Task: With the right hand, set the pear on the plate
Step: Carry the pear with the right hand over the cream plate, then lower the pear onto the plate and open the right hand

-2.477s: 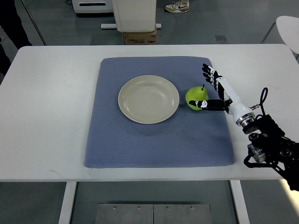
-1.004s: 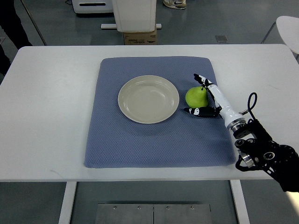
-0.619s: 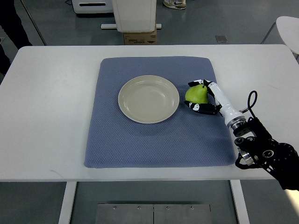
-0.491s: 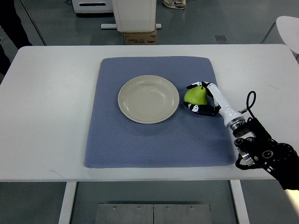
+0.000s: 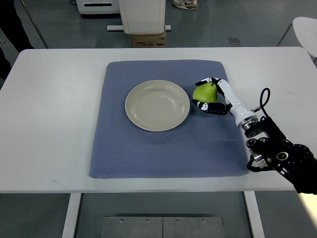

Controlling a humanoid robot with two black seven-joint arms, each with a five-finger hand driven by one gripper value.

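I should put the green pear, now close to the plate's rim, down with my right gripper near the middle of the cream plate [image 5: 163,108] on the blue mat.
A green pear [image 5: 203,92] is in my right hand [image 5: 207,95], just right of the cream plate [image 5: 157,105] on the blue mat [image 5: 168,148]. The hand's black-tipped fingers [image 5: 201,105] curl around the pear from above and below. The pear seems slightly raised off the mat, close to the plate's right rim. The plate holds nothing. My right arm comes in from the lower right. The left arm is not in view.
The white table [image 5: 54,114] carries the mat. Beyond the table's far edge stand a white pedestal base [image 5: 143,15] and a cardboard box [image 5: 148,38]. A person's shoe [image 5: 186,5] shows at the top.
My right hand came to the pear with fingers spread, closed around it, and has shifted it a little up and toward the plate.
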